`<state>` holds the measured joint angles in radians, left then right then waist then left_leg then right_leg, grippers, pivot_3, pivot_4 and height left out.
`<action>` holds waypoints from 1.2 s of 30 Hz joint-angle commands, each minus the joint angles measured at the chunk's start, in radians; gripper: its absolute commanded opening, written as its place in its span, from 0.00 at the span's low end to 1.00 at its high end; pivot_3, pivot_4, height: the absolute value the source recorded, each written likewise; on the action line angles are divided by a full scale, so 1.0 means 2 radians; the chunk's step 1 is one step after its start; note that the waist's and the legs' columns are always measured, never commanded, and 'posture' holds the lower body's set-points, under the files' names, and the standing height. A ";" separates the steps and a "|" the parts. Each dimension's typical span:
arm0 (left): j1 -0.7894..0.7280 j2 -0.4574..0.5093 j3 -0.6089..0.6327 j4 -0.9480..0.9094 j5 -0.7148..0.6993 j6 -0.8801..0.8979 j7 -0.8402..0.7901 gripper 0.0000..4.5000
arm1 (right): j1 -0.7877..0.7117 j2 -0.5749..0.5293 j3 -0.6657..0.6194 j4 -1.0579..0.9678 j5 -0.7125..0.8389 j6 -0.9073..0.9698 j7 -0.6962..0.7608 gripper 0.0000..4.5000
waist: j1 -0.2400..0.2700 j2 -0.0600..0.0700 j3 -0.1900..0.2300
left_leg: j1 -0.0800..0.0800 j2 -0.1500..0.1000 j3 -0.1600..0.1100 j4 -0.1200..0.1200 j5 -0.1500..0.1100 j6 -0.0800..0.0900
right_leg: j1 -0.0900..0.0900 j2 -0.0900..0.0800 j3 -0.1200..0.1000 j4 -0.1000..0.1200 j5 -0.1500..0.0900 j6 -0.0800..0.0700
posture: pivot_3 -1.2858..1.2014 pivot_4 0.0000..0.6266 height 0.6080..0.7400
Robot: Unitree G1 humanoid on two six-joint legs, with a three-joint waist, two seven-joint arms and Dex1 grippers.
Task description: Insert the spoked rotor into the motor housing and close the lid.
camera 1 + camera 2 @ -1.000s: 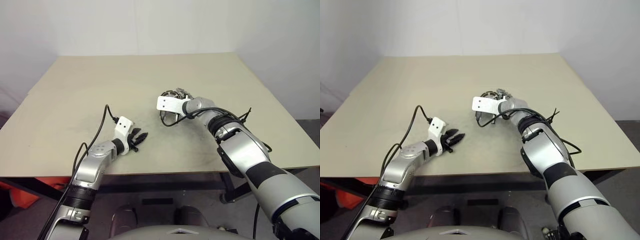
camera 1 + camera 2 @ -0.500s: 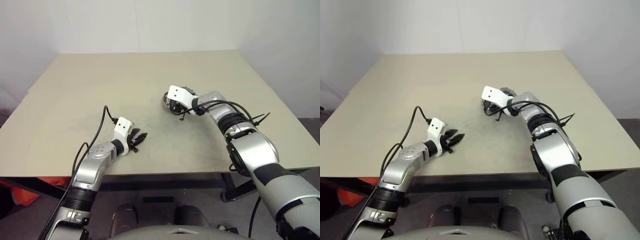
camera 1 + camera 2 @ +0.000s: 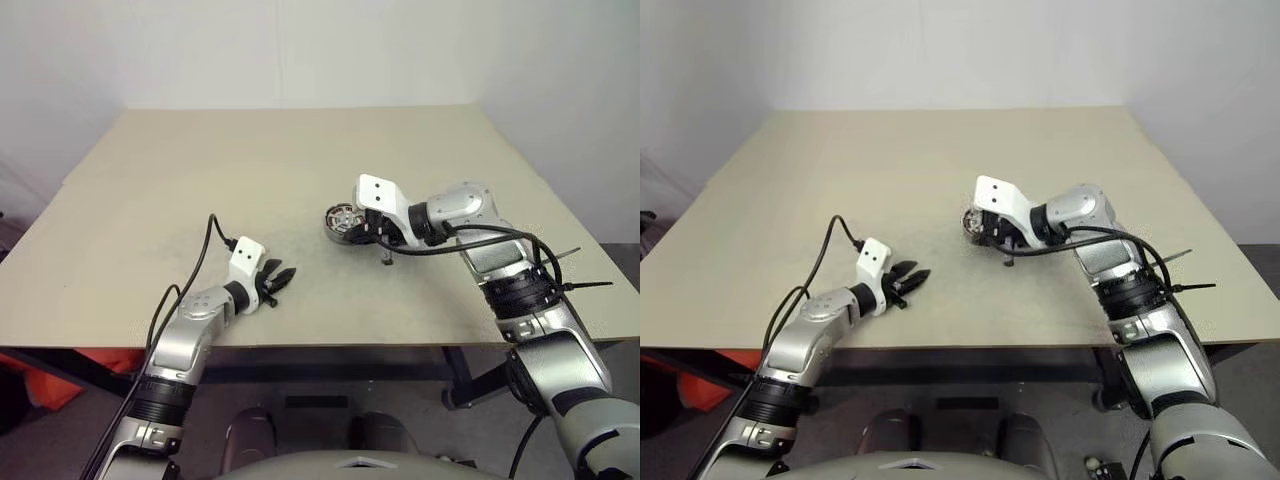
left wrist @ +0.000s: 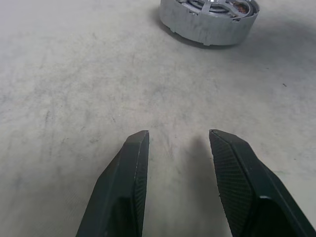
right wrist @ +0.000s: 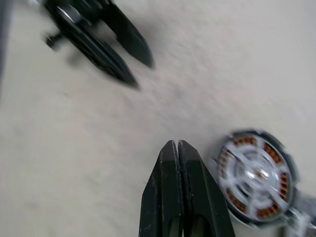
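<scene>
My right gripper will open its shut fingers beside the motor housing, take the housing's rim (image 5: 217, 165) and draw it closer, since the housing sits away from my left gripper.
The motor housing (image 3: 343, 222) lies mid-table. Its copper windings (image 5: 274, 153) show between the silver spokes of the spoked rotor (image 5: 252, 174), which sits in it. In the left wrist view the silver rotor wall (image 4: 207, 27) shows side-on. My right gripper (image 5: 177, 143) is shut on nothing and hovers just beside the housing, on the near right, apart from it. My left gripper (image 3: 280, 275) rests low over the table at the near left, open and empty, its fingers (image 4: 132, 163) pointing toward the housing. The lid is out of view.
The beige table (image 3: 200, 170) carries nothing else around the housing. Its front edge runs just behind my left wrist. Black cables (image 3: 500, 232) loop off my right forearm. A white wall stands beyond the far edge.
My right arm has drawn back from over the housing toward me and risen, and its wrist has turned. The housing now stands uncovered. The left arm has not moved.
</scene>
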<state>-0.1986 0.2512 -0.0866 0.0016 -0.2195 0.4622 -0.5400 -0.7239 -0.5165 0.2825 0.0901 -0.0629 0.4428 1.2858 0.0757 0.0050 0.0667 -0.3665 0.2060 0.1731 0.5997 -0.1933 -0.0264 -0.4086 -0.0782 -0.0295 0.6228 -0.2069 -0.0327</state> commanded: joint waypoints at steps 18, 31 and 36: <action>0.003 0.007 0.008 -0.016 -0.002 -0.006 0.004 0.45 | -0.097 -0.004 0.068 0.278 -0.117 -0.266 -0.136 0.52 | -0.003 0.000 0.000 | -0.001 0.000 0.000 -0.001 0.000 0.000 | 0.000 0.000 0.000 -0.001 0.000 0.000 | 0.52 0.00 1.00; 0.008 0.006 0.008 -0.017 -0.001 -0.006 0.006 0.45 | -0.109 0.022 0.068 0.351 -0.134 -0.308 -0.142 0.52 | -0.003 0.000 0.000 | -0.001 0.000 0.000 -0.001 0.000 0.000 | 0.000 0.000 0.000 -0.001 0.000 0.000 | 0.52 0.00 1.00; 0.008 0.005 0.007 -0.020 -0.002 -0.004 0.010 0.45 | -0.126 0.039 0.068 0.402 -0.138 -0.313 -0.150 0.52 | -0.005 0.000 0.000 | 0.000 0.000 0.000 -0.001 0.000 -0.001 | 0.000 0.000 0.000 0.000 0.000 0.000 | 0.52 0.00 1.00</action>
<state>-0.1811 0.2588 -0.0821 -0.0077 -0.2193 0.4641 -0.5232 -0.9450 -0.4470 0.4262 0.8777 -0.3362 -0.1697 0.9953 0.0662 0.0049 0.0667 -0.3660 0.2056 0.1728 0.5985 -0.1926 -0.0276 -0.4082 -0.0775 -0.0289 0.6224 -0.2065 -0.0335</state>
